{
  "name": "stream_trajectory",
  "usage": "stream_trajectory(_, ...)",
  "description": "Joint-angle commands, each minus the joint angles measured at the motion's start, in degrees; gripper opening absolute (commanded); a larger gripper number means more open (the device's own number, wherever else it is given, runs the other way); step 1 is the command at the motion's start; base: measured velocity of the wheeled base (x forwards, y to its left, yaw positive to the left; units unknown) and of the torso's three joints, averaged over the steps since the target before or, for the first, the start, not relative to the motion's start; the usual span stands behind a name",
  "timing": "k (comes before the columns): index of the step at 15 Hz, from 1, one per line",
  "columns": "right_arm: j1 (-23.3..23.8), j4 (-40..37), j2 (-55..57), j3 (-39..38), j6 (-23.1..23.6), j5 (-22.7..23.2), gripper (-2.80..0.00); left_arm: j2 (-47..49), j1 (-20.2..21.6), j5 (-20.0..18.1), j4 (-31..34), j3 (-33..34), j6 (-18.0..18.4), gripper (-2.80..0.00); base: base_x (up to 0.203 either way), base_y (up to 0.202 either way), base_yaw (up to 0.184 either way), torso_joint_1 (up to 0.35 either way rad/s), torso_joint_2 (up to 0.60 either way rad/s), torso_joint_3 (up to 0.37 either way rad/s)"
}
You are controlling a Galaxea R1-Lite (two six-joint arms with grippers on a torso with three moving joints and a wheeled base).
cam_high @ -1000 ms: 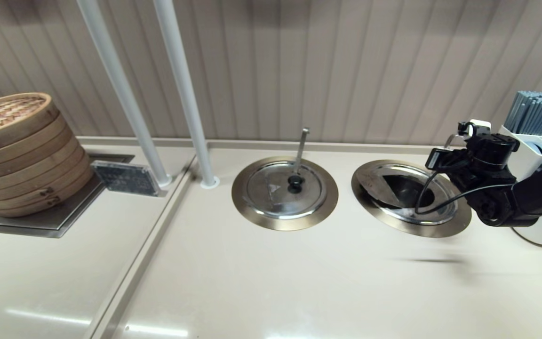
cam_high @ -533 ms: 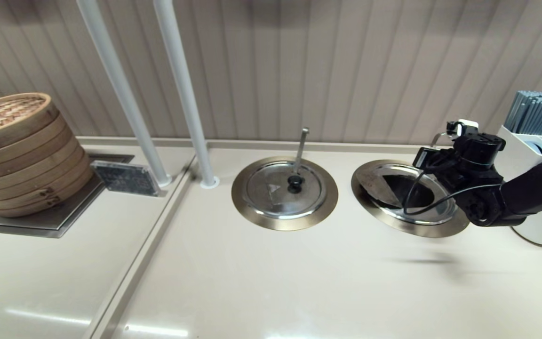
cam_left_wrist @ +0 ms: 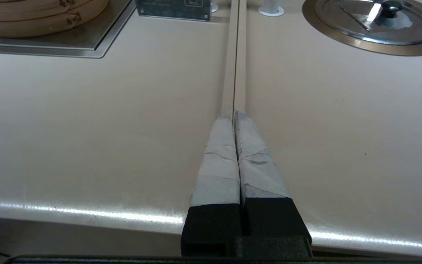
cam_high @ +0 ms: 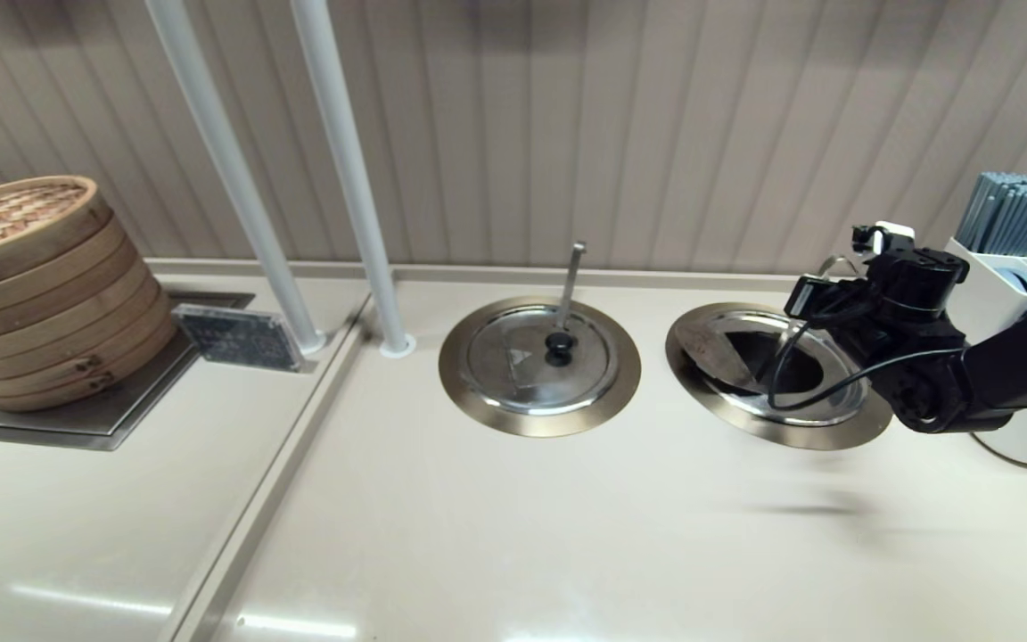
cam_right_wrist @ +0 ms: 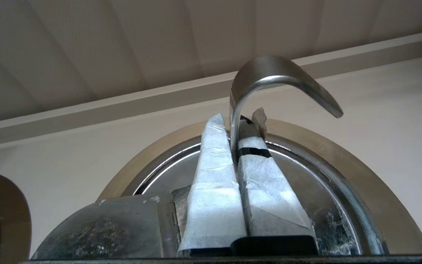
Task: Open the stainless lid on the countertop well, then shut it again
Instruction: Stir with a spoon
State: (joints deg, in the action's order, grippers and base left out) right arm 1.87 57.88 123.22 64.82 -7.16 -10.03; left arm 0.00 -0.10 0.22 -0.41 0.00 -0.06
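The hook-ended utensil will stand at a slant in the dark wedge across the stainless lid [cam_high: 776,378] when my right gripper lets it go.
The stainless lid [cam_high: 723,348] lies in the countertop well, whose brass-toned rim [cam_high: 690,385] rings it at the right. A dark wedge runs across the lid; its knob is hidden behind my right arm. My right gripper [cam_high: 815,299] hangs over the lid's far right part, shut on the slanted, hook-ended utensil handle [cam_high: 834,264]. In the right wrist view the taped fingers [cam_right_wrist: 211,165] pinch that handle [cam_right_wrist: 269,73] above the lid [cam_right_wrist: 306,176]; a hinged steel flap [cam_right_wrist: 104,223] shows beside them. My left gripper [cam_left_wrist: 234,115] is shut and empty over the counter seam.
The twin lid [cam_high: 538,357] with its upright handle [cam_high: 572,276] sits just left of the well. Two white poles [cam_high: 344,178] rise to the left of it. Bamboo steamers [cam_high: 32,285] stand far left, and a white holder of grey sticks [cam_high: 1022,214] stands close behind my right arm.
My right gripper, still shut on the utensil handle, shifted a little to the left over the lid, then eased slightly back. The left arm and the twin lid did not move.
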Motion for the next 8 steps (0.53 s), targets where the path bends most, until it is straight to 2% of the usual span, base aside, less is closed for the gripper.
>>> stream_trajectory(1,0.0,0.3,-3.8,-4.0,0.0,1.1,-2.80,0.0,0.0,0.0,0.0,0.0,0.0,-2.80,0.000,0.000,0.000,0.000,0.00,0.000)
stream_trajectory(3,0.3,0.2,-5.8,-6.5,0.7,3.0,-2.80,0.0,0.0,0.0,0.0,0.0,0.0,-2.80,0.000,0.000,0.000,0.000,0.00,0.000)
stream_trajectory(8,3.9,0.9,-0.7,-6.0,6.2,2.8,-2.80,0.0,0.0,0.0,0.0,0.0,0.0,-2.80,0.000,0.000,0.000,0.000,0.00,0.000)
